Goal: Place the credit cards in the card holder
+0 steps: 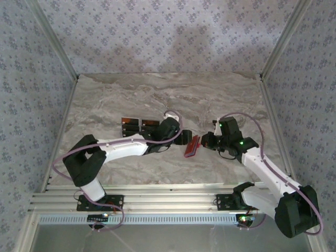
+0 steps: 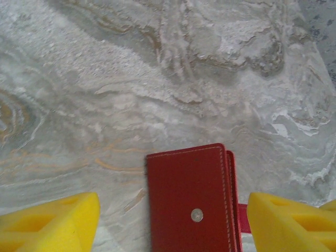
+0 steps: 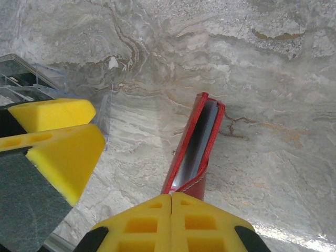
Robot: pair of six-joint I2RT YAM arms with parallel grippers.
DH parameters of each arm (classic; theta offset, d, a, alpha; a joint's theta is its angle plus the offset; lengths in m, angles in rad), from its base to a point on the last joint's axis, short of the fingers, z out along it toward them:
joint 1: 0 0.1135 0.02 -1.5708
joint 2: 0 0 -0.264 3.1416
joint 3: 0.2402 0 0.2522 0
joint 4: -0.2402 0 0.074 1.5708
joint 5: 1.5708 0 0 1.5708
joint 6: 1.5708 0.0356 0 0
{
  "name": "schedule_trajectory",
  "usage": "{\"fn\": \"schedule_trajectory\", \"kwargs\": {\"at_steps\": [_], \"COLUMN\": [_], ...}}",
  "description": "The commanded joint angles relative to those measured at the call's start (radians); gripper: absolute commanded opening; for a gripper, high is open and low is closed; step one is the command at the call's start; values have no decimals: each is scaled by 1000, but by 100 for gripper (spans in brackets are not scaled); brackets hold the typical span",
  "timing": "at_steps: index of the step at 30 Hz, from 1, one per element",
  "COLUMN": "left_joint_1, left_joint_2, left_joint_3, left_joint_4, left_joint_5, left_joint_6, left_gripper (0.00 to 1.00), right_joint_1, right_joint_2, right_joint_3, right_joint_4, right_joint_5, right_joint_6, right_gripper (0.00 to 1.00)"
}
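Observation:
The red card holder slants crooked from my right gripper, so I will lay it flat, retake its strap [image 2: 243,218] and raise it straighter before opening the cover.
The red card holder [image 1: 192,146] stands on edge at mid-table, slightly spread, its pale grey-blue inside [image 3: 197,142] showing. My right gripper [image 3: 172,198] is shut on its strap and holds it up at a crooked slant. My left gripper [image 2: 173,223] is open, and its yellow fingers [image 2: 50,223] stand wide on either side of the holder's red face with the snap stud [image 2: 197,214], not touching it. In the top view the left gripper [image 1: 180,137] sits just left of the holder and the right gripper [image 1: 206,140] just right of it. A clear plastic rack with dark compartments stands on the table behind the left arm.
The marble-patterned tabletop [image 1: 157,94] is walled by patterned panels at the back and both sides. A clear plastic piece [image 3: 105,113] shows beside the left gripper's fingers [image 3: 58,136] in the right wrist view. Aluminium rails [image 1: 157,202] run along the near edge.

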Motion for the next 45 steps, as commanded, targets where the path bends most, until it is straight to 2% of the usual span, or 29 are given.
{"fn": "schedule_trajectory", "kwargs": {"at_steps": [1, 11, 17, 24, 28, 30, 36, 42, 45], "left_joint_1": [-8, -10, -10, -9, -11, -11, -11, -12, -13], "left_joint_2": [23, 63, 60, 64, 69, 69, 73, 80, 80], "left_joint_3": [48, 60, 34, 9, 9, 9, 18, 27, 29], "left_joint_4": [-18, -48, -73, -67, -66, -66, -65, -74, -76], "left_joint_5": [3, -3, -34, -39, -32, -31, -21, -17, -17], "left_joint_6": [28, 26, 13, -1, -3, -3, 4, 7, 8], "left_gripper": [75, 76, 75, 75, 75, 75, 75, 75, 75], "right_joint_1": [-6, -21, -91, -193, -205, -203, -200, -182, -163], "right_joint_2": [-21, -12, -14, 28, 45, 38, 13, 25, 45], "right_joint_3": [56, 40, -36, -139, -142, -133, -118, -121, -122], "right_joint_4": [-38, -59, -72, -4, 25, 17, -6, -16, -20], "right_joint_5": [-8, -4, 50, 70, 56, 53, 43, 68, 100], "right_joint_6": [-31, -48, -41, -11, -16, -23, -32, -33, -34], "right_gripper": [0, 0, 0, 0, 27, 35, 37, 48, 51]}}
